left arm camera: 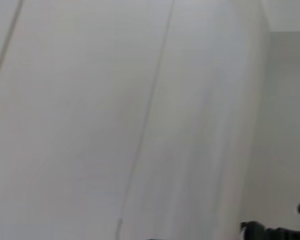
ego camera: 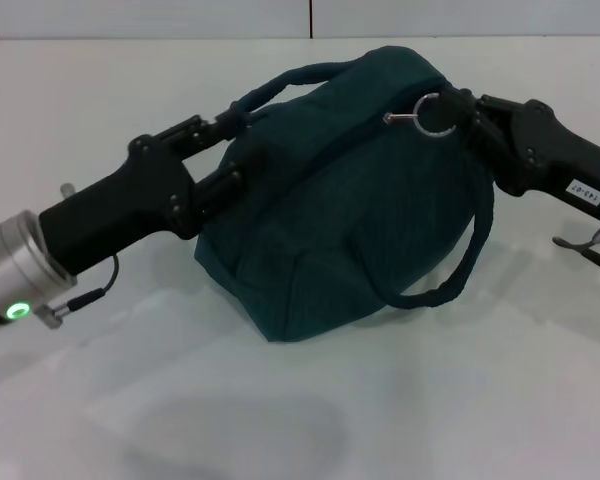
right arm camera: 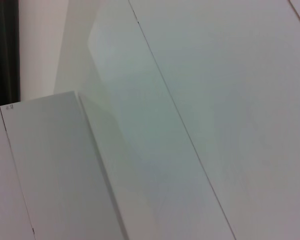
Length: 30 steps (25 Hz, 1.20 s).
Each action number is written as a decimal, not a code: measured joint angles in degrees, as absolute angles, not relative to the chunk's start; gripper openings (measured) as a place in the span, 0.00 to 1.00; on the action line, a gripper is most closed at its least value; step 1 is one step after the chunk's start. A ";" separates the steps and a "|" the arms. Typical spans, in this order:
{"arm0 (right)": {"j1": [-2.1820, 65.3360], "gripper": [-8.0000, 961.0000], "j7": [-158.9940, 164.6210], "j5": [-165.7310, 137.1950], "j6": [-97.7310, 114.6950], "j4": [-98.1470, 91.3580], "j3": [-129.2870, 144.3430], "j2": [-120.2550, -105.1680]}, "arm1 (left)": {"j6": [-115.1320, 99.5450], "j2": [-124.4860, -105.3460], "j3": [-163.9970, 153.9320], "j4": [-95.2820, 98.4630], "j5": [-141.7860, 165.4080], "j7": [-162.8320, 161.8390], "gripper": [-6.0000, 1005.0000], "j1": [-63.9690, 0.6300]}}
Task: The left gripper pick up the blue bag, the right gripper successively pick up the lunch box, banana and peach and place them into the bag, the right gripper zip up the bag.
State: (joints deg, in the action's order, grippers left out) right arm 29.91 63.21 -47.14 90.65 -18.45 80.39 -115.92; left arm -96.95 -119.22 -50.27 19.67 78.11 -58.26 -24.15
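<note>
The blue bag's rear handle covers my left gripper's finger; the gripper is already open, so I will next free that handle, then grip the blue bag's end (ego camera: 256, 165) for zipping.
The blue bag (ego camera: 350, 210) lies bulging on the white table (ego camera: 300, 400) in the head view, its zip drawn shut along the top. My left gripper (ego camera: 228, 155) comes in from the left and is open at the bag's left end, with one handle (ego camera: 280, 85) over its finger. My right gripper (ego camera: 462, 118) reaches in from the right at the bag's top right corner, shut on the zip's ring pull (ego camera: 432, 113). The other handle (ego camera: 450, 280) hangs loose at the front right. The lunch box, banana and peach are hidden. Neither wrist view shows the bag.
A thin cable end (ego camera: 588, 245) sticks out under the right arm near the table's right side. The table's back edge (ego camera: 130, 39) meets a pale wall. The wrist views show mostly white panels and seams, with a bit of a black robot arm at the lower right of the left one and a dark strip at the upper left of the right one.
</note>
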 joint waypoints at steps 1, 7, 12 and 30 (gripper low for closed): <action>29.86 0.02 63.07 -47.14 90.69 -18.45 80.39 -115.92 | -96.97 -119.26 -50.27 21.17 79.14 -60.06 0.37 -24.41; 29.59 0.02 62.54 -47.15 91.19 -18.45 80.42 -116.00 | -94.62 -119.16 -50.18 24.79 85.77 -69.28 0.57 -27.76; 29.22 0.02 62.38 -47.18 91.42 -18.62 80.42 -116.02 | -91.36 -119.10 -49.92 25.95 86.50 -70.47 0.57 -28.23; 29.06 0.02 62.00 -40.92 91.03 -18.35 80.03 -115.76 | -92.08 -118.84 -50.30 27.31 89.99 -66.99 0.23 -26.64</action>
State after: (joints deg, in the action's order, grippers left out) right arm 29.06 62.00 -40.92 91.03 -18.35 80.03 -115.76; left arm -92.08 -118.84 -50.30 27.31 89.99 -66.99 -26.64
